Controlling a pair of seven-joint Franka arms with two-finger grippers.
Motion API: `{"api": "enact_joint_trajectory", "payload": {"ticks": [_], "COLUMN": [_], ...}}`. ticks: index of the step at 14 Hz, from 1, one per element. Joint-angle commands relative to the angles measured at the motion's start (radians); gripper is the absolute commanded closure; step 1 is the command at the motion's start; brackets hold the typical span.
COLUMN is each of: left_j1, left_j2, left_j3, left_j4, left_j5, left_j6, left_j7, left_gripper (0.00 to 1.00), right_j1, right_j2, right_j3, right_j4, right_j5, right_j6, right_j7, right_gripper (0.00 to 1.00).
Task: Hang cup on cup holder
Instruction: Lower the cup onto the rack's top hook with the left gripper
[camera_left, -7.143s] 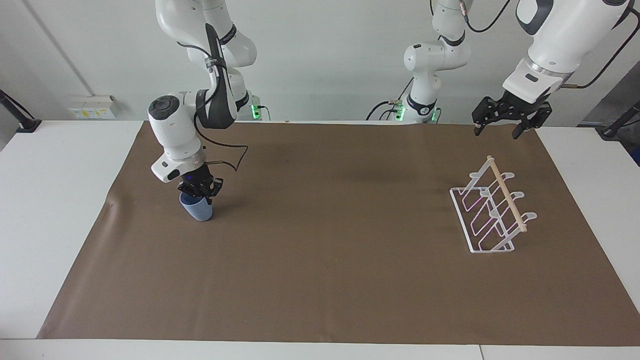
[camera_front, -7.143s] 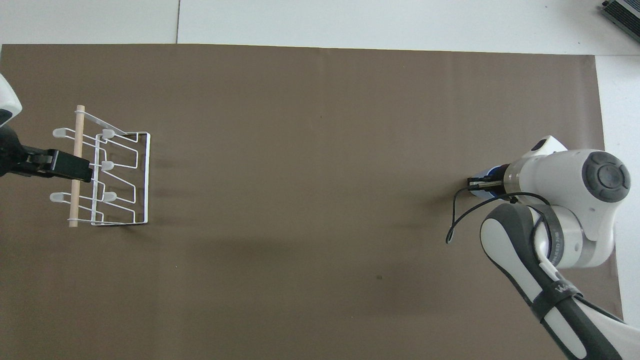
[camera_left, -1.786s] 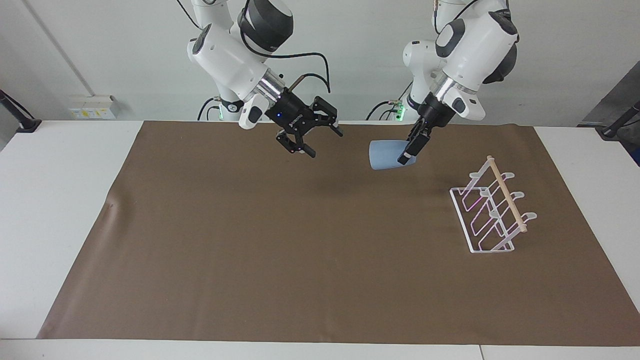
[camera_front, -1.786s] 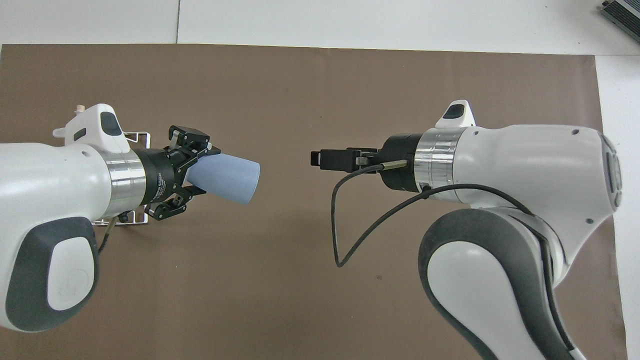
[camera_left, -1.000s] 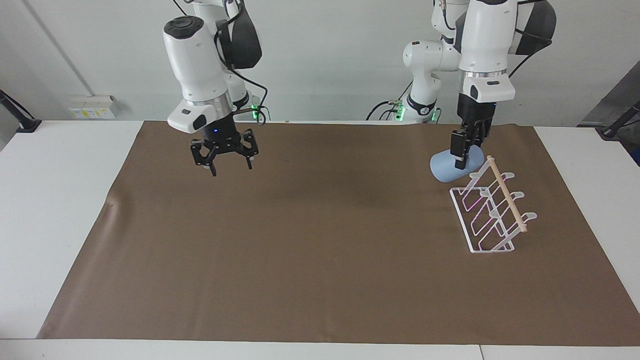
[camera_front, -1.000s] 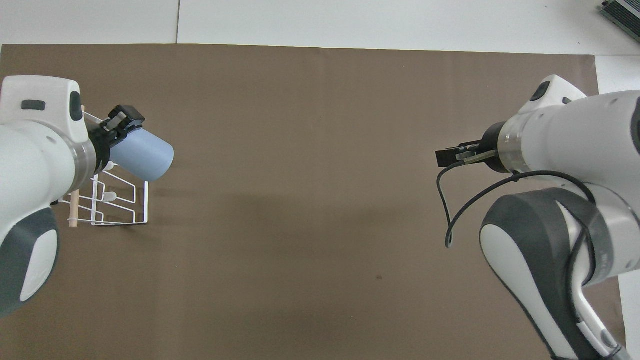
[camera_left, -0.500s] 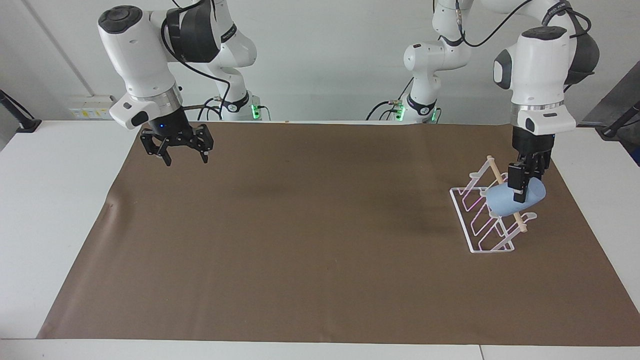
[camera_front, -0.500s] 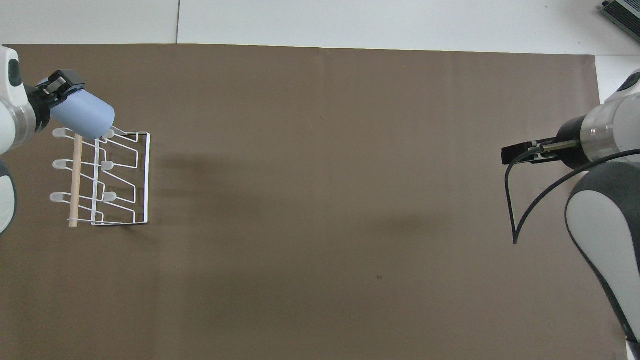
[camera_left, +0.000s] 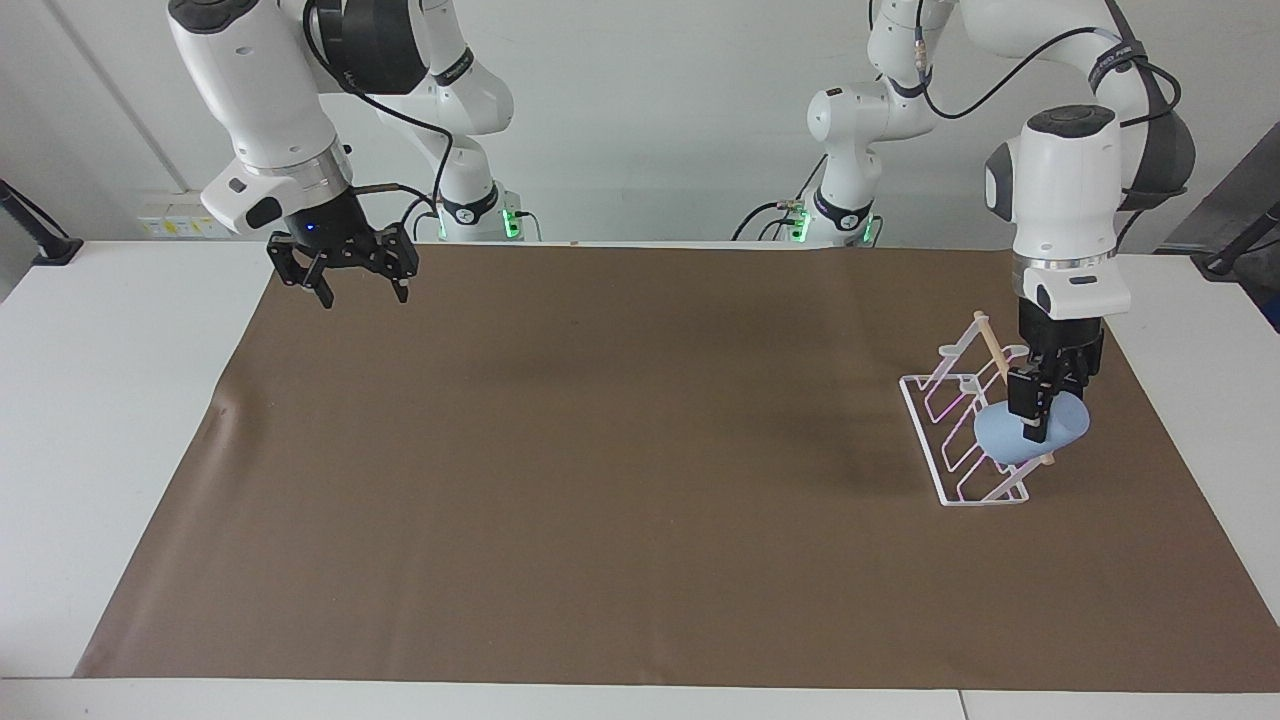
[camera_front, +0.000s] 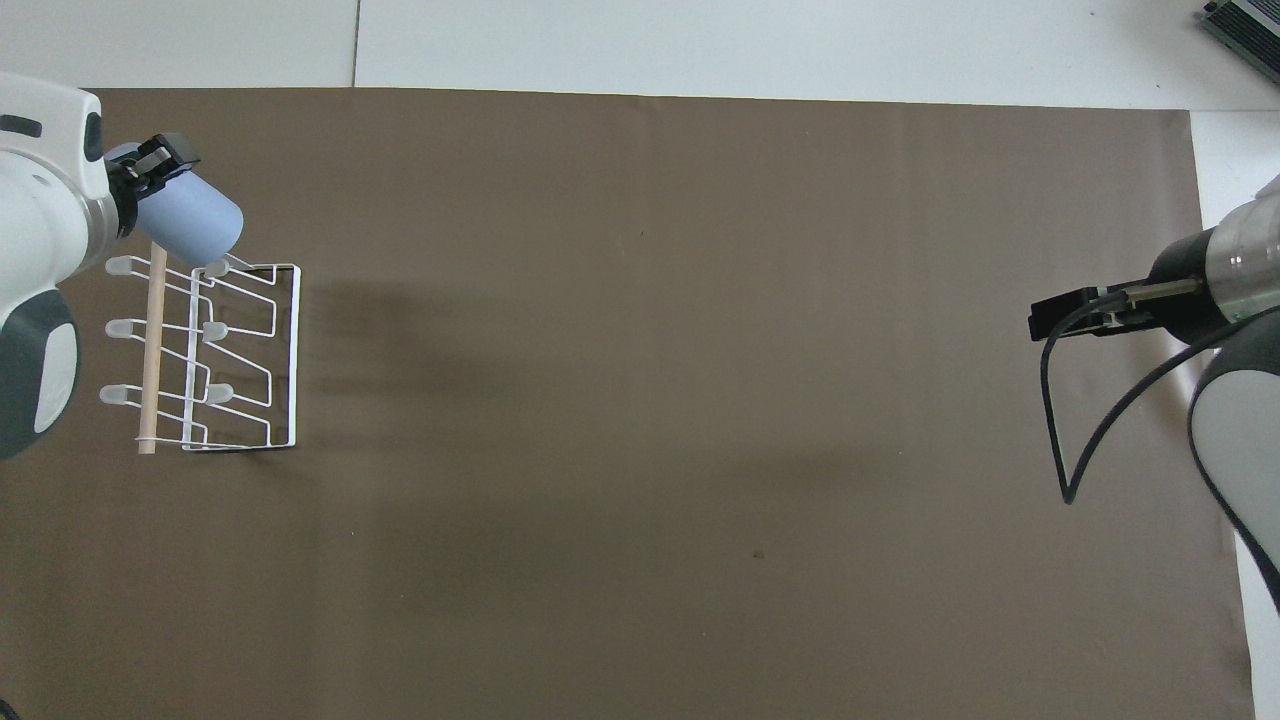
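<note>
Once the robot's left gripper lets go, the light-blue cup, now tilted low over that end, will hang on the outer peg at the cup holder's far end (camera_front: 248, 289).
The light-blue cup (camera_left: 1000, 436) is tilted in my left gripper (camera_left: 1030, 418), which is closed around its side. It hangs low over the end of the white wire cup holder (camera_left: 950, 415) that is farther from the robots, and it covers the outer prong and the dowel's tip there. I cannot tell whether it touches the prong. In the overhead view the cup (camera_front: 190, 222), the left gripper (camera_front: 160, 160) and the cup holder (camera_front: 285, 350) are at the left arm's end. My right gripper (camera_left: 362, 288) is open and empty, in the air over the mat's edge near its base.
A brown mat (camera_left: 620, 450) covers the white table (camera_left: 100, 400). The right gripper (camera_front: 1048, 320) and its dangling black cable (camera_front: 1060, 440) show at the right arm's end in the overhead view.
My left gripper has come down with the cup along the cup holder toward its end farther from the robots. My right gripper has drawn back a little toward its own end of the table.
</note>
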Motion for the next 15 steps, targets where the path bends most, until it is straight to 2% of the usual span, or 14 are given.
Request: {"api": "enact_joint_trajectory", "payload": {"ticks": [1, 3, 7, 15], "left_j1": [-0.005, 0.006, 0.006, 0.008], "left_j2": [-0.030, -0.041, -0.060, -0.061], "left_j3": [0.000, 0.000, -0.001, -0.001], "left_j4": [-0.041, -0.067, -0.113, -0.202], "left_j5": [0.057, 0.071, 0.071, 0.071], "left_j6": [-0.022, -0.011, -0.004, 0.079], "left_j7": [-0.016, -0.019, -0.022, -0.019], "left_gripper": [1.00, 1.00, 1.00, 1.00], "right_j1": [0.000, 0.004, 0.013, 0.014], "right_j2": [0.016, 0.013, 0.000, -0.011], "right_j3": [-0.012, -0.026, -0.075, -0.072], "right_j4": [0.060, 0.060, 0.060, 0.035], "right_j5": [-0.023, -0.023, -0.011, -0.006], "right_j6": [-0.071, -0.071, -0.070, -0.070], "right_j7": [0.002, 0.005, 0.007, 0.019], "right_gripper": [0.05, 0.02, 0.02, 0.00]}}
